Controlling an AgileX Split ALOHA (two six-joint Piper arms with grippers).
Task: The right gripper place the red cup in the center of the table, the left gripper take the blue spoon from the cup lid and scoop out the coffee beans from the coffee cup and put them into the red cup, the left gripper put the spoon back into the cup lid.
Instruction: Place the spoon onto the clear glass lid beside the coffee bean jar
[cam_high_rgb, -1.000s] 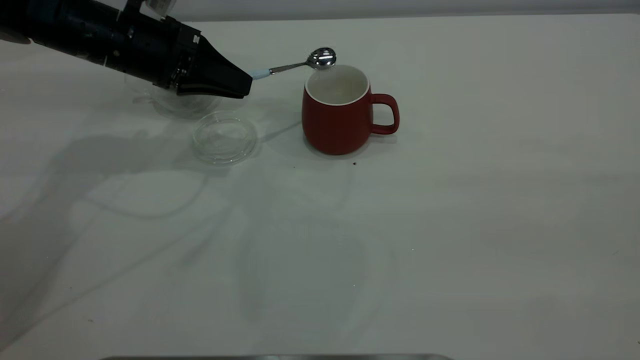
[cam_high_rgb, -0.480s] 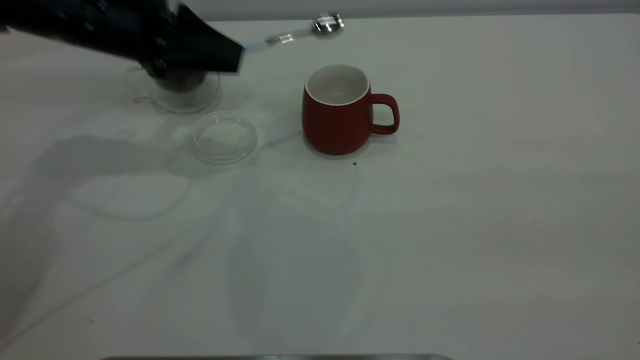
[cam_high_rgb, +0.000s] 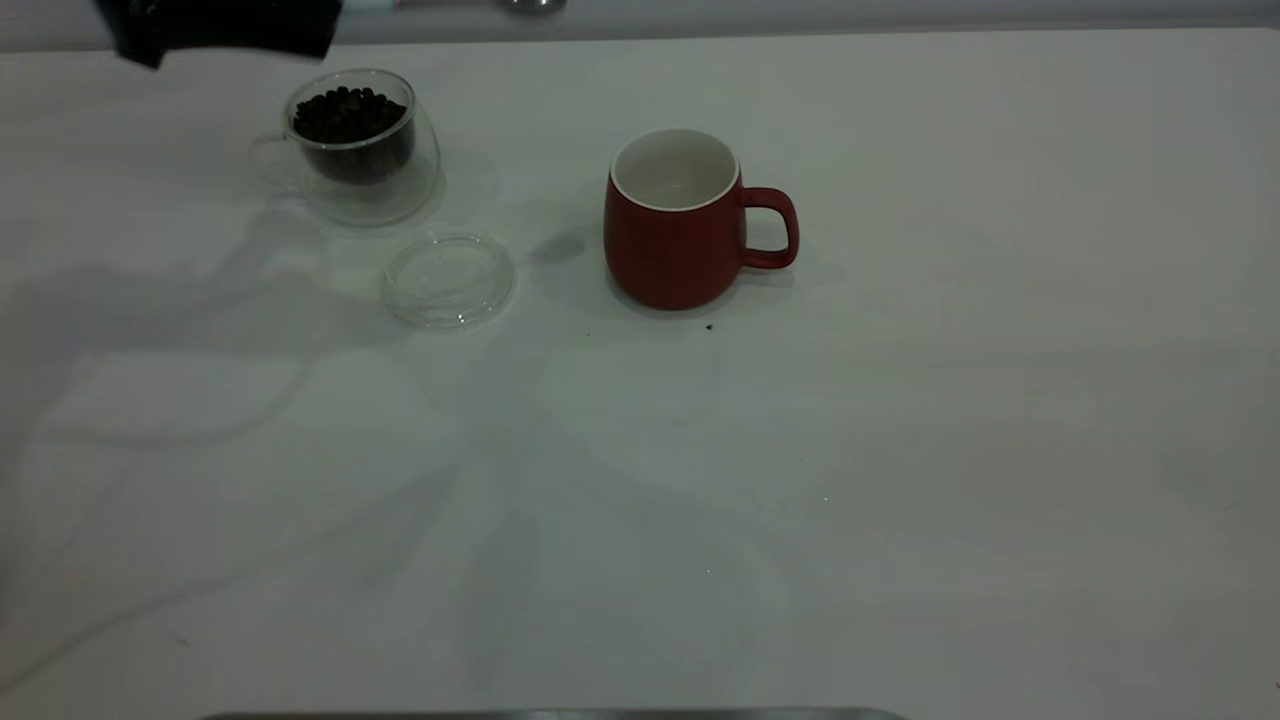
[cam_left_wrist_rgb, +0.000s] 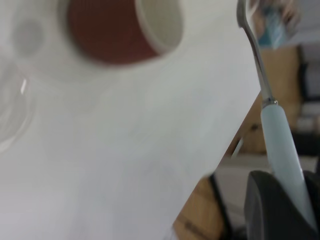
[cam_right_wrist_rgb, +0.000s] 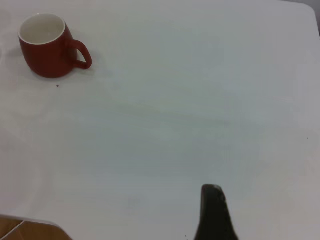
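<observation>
The robot's left gripper will lay the blue spoon down across the near rim of the clear cup lid (cam_high_rgb: 433, 296).
The red cup (cam_high_rgb: 672, 222) stands upright mid-table, handle to the right, its white inside showing no beans. High at the picture's top left edge, my left gripper (cam_high_rgb: 290, 25) is shut on the blue spoon (cam_high_rgb: 520, 5), whose metal bowl points right. In the left wrist view the pale handle (cam_left_wrist_rgb: 281, 150) runs between the dark fingers (cam_left_wrist_rgb: 270, 205), with the red cup (cam_left_wrist_rgb: 107, 32) far below. The coffee cup (cam_high_rgb: 352, 150) holds the coffee beans (cam_high_rgb: 345, 108). The clear cup lid (cam_high_rgb: 449, 279) lies empty between the two cups. My right gripper (cam_right_wrist_rgb: 212, 200) hangs far from the red cup (cam_right_wrist_rgb: 47, 47).
One dark speck (cam_high_rgb: 709, 326) lies on the white table (cam_high_rgb: 900, 450) just in front of the red cup. The table's far edge runs behind the cups. A grey strip borders the near edge.
My left gripper has lifted the spoon from just above the red cup's rim, up and back to the left. The coffee cup, hidden behind the arm before, now shows.
</observation>
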